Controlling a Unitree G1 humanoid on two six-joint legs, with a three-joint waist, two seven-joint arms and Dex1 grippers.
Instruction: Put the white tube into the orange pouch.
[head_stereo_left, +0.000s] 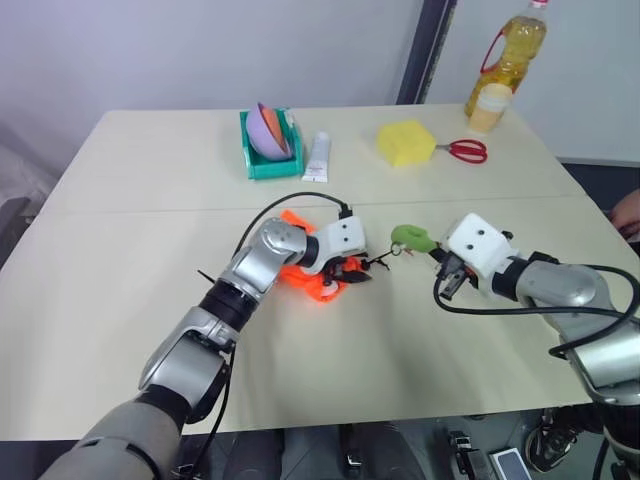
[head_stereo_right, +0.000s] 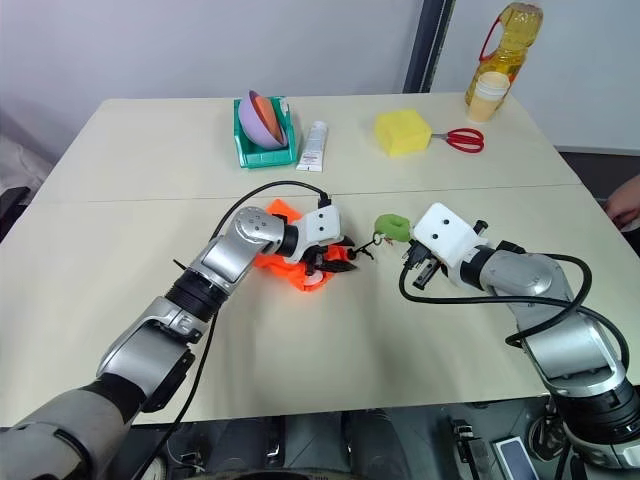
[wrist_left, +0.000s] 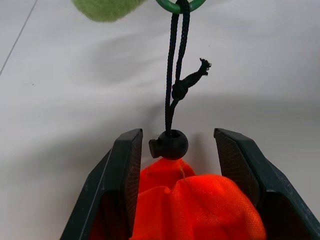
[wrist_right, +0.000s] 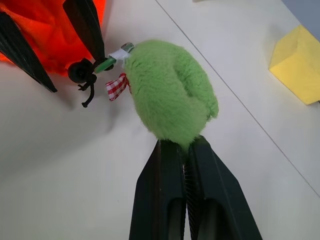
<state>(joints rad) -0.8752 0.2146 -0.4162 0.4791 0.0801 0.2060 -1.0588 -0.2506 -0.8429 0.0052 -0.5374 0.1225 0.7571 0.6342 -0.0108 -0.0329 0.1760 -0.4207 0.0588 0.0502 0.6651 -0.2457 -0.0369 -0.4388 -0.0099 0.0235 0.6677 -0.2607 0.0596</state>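
Note:
My left gripper should back off and take the cord lock itself (wrist_left: 171, 145), as the orange pouch's cloth bulges into that gripper's fingers behind the black cord lock.
The orange pouch (head_stereo_left: 298, 270) lies crumpled at the table's middle. My left gripper (head_stereo_left: 345, 270) stands open, one finger on each side of the pouch's gathered mouth (wrist_left: 200, 205), with the black cord lock (wrist_left: 170, 145) between the fingertips. A black cord (wrist_left: 176, 60) runs from the lock to a fuzzy green charm (head_stereo_left: 411, 238). My right gripper (wrist_right: 181, 145) is shut on that charm (wrist_right: 170, 95), just to the right of the pouch. The white tube is in view.
At the back stand a teal bin with bowls (head_stereo_left: 268, 140), a flat squeeze tube (head_stereo_left: 317, 157), a yellow sponge (head_stereo_left: 405, 142), red scissors (head_stereo_left: 465, 150), an oil bottle (head_stereo_left: 508, 55) and a cup (head_stereo_left: 490, 107). A person's hand (head_stereo_left: 628, 212) shows at the right edge.

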